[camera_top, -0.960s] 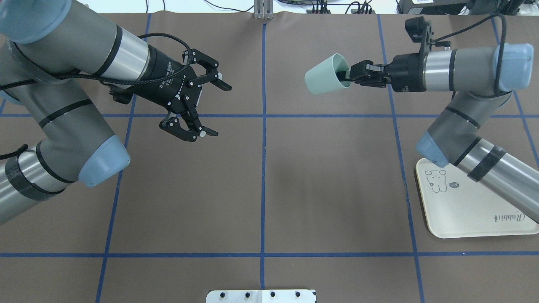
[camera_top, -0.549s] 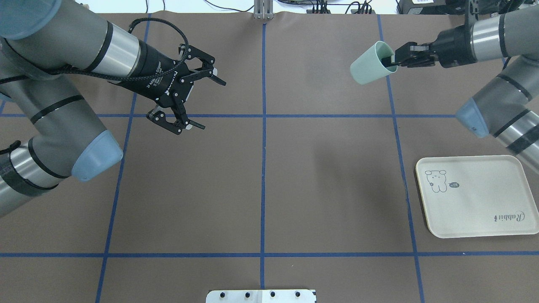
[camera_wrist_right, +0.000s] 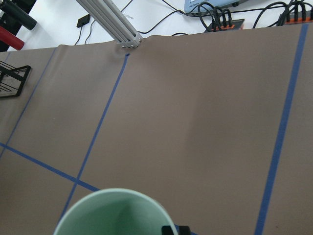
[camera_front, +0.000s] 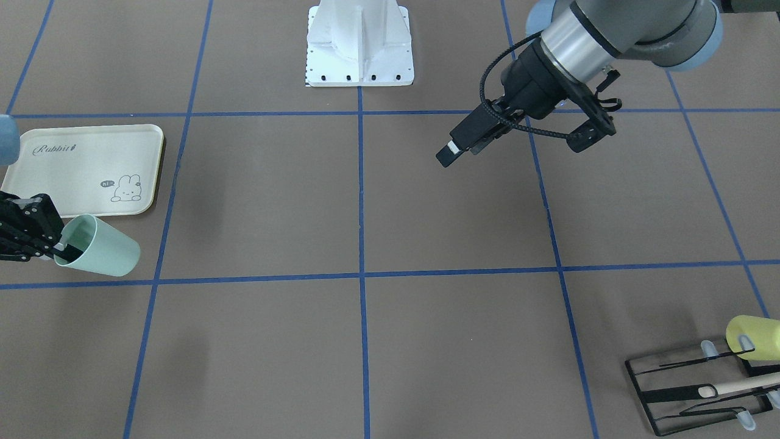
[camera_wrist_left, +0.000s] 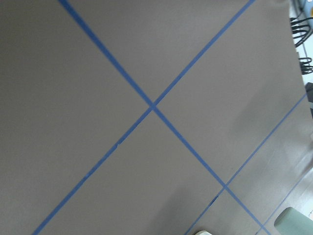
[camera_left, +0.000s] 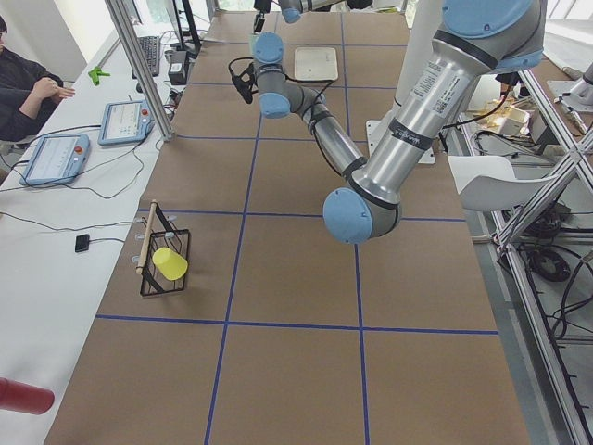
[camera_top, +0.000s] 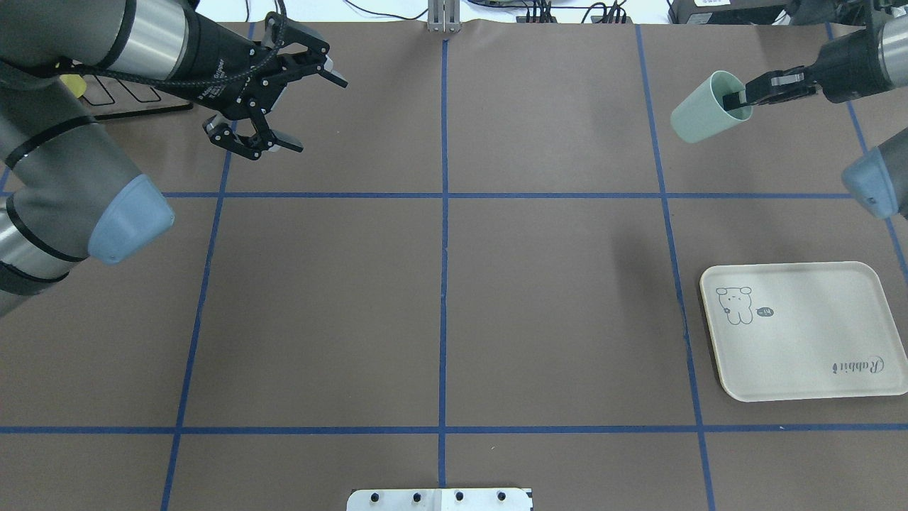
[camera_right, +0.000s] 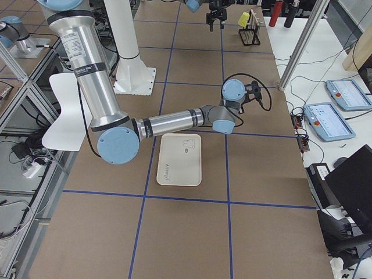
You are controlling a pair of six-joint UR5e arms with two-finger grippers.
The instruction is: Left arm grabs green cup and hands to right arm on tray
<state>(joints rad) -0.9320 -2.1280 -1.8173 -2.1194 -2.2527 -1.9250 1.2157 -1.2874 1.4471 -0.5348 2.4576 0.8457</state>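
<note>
The robot's right gripper should set the green cup down on the tray [camera_front: 70, 174] between the Rabbit lettering and the bunny drawing.
The green cup [camera_top: 702, 110] hangs tilted in the air at the far right of the table, with its mouth toward my right gripper [camera_top: 738, 99]. That gripper is shut on the cup's rim, one finger inside. In the front-facing view the cup [camera_front: 100, 249] and the right gripper [camera_front: 58, 247] are just in front of the tray [camera_front: 73, 161]. The right wrist view shows the cup's rim [camera_wrist_right: 112, 213]. My left gripper [camera_top: 320, 117] is open and empty at the far left, above the table. The tray [camera_top: 801, 348] lies bare at the right.
A black wire rack [camera_front: 688, 390] holding a yellow cup [camera_front: 752, 337] stands at the far left corner, beside my left arm. The white robot base [camera_front: 359, 46] is at the near edge's middle. Blue tape lines grid the brown table.
My right gripper has carried the green cup to the right and farther out, leaving the tray uncovered. My left arm has drawn back toward the far left, its gripper still open.
</note>
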